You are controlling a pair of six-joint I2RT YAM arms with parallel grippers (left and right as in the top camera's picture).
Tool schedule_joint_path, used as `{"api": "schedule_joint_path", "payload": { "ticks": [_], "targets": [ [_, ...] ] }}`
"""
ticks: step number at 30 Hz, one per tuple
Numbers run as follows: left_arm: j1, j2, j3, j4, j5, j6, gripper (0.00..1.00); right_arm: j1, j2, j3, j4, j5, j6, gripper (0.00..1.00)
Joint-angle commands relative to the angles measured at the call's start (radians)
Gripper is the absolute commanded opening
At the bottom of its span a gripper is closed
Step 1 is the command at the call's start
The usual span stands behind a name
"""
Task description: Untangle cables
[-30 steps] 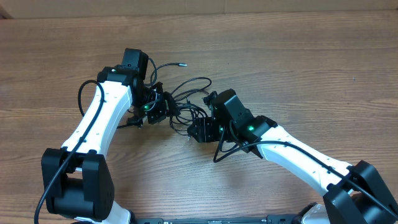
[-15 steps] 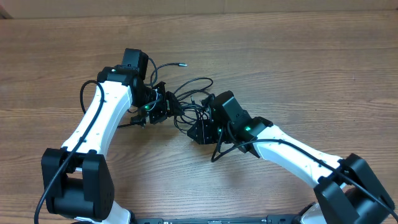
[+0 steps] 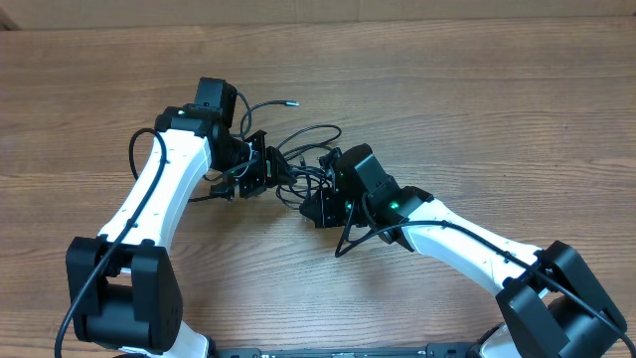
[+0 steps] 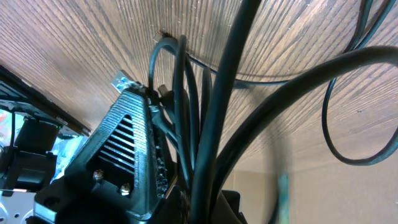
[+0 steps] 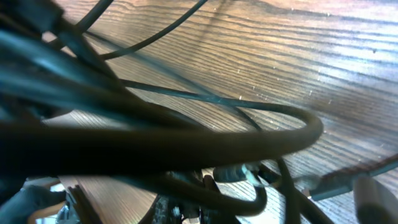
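Observation:
The robot's left gripper needs to release the several strands of cable on the bare wood (image 3: 272, 203) just in front of its own fingertips.
The cables (image 3: 303, 149) are thin black cords held up off the wood in a tangled bunch between my two grippers. One loose end with a pale tip (image 3: 294, 101) sticks out toward the back. My left gripper (image 3: 260, 171) is at the tangle's left side, shut on several strands. In the left wrist view these cables (image 4: 211, 124) run up beside my right gripper's ribbed finger (image 4: 130, 149). My right gripper (image 3: 316, 199) is pressed into the tangle's right side and shut on the cables. Blurred cables (image 5: 186, 137) fill the right wrist view and hide the jaws.
The wooden table (image 3: 477, 119) stretches out around the tangle, with a pale wall along its far edge. Each arm's own thicker black cable (image 3: 348, 239) loops out beside it, on the left arm (image 3: 132, 159) and under the right arm.
My right gripper has slid a little left into the tangle, its fingers set as they were before. The left gripper has stayed put, still shut.

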Motion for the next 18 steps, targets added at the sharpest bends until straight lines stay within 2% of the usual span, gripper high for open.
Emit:
{"api": "schedule_joint_path", "payload": {
  "ticks": [1, 7, 12, 18],
  "targets": [
    [-0.007, -0.017, 0.011, -0.003, 0.019, 0.031, 0.04, -0.002, 0.005, -0.006, 0.011, -0.040, 0.059, 0.04],
    [-0.026, -0.017, 0.011, -0.004, -0.032, 0.167, 0.04, -0.022, 0.005, 0.008, 0.011, -0.118, 0.248, 0.04],
    [-0.050, -0.017, 0.011, -0.010, -0.054, 0.269, 0.04, -0.109, 0.004, 0.009, 0.036, -0.185, 0.388, 0.04],
    [-0.095, -0.017, 0.011, -0.080, -0.055, 0.304, 0.04, -0.223, 0.005, 0.009, 0.148, -0.165, 0.557, 0.04]
  ]
}}
